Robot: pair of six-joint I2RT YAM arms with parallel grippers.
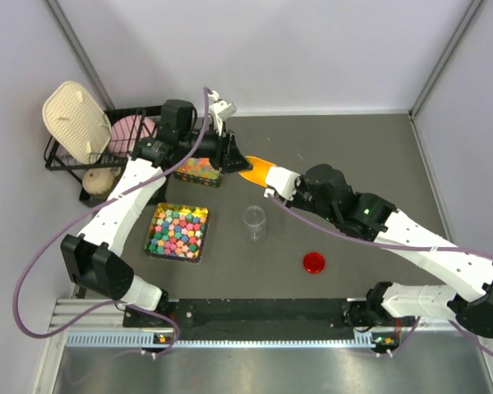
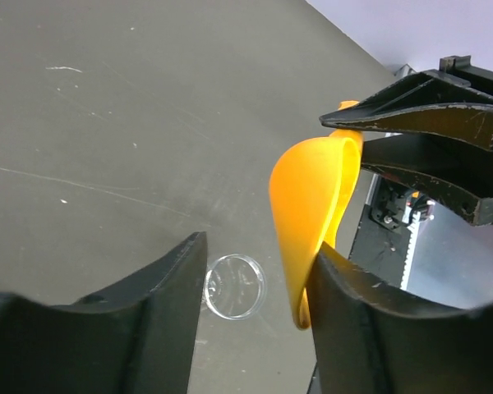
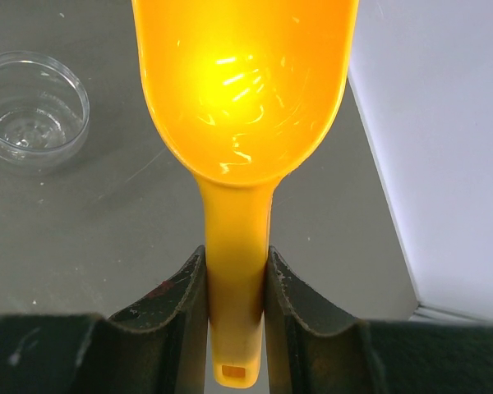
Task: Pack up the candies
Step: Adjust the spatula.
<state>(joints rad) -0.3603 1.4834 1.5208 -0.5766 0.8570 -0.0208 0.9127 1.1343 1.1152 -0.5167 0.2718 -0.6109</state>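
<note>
My right gripper is near the end of the scoop's handle. It should take the handle [image 3: 237, 205] close to the scoop's bowl while my left gripper holds the bowl.
The candies [image 1: 199, 170] are tiny mixed-colour pieces in a small tray at the back, half hidden under my left arm. An orange scoop [image 1: 256, 171] hangs empty above the table, and my right gripper [image 3: 236, 258] is shut on its handle. In the right wrist view the scoop's bowl [image 3: 242, 82] holds nothing. My left gripper [image 2: 261, 246] stands open by the bowl's front edge. The scoop's rim [image 2: 312, 205] lies against its right finger, while the left finger is apart from it. A clear empty jar [image 1: 255, 223] stands upright mid-table.
A second tray of larger chunky candies [image 1: 178, 232] lies front left. A red lid [image 1: 314, 262] rests right of the jar. A black wire rack [image 1: 66, 156] with a beige lid and pink item stands at the back left.
</note>
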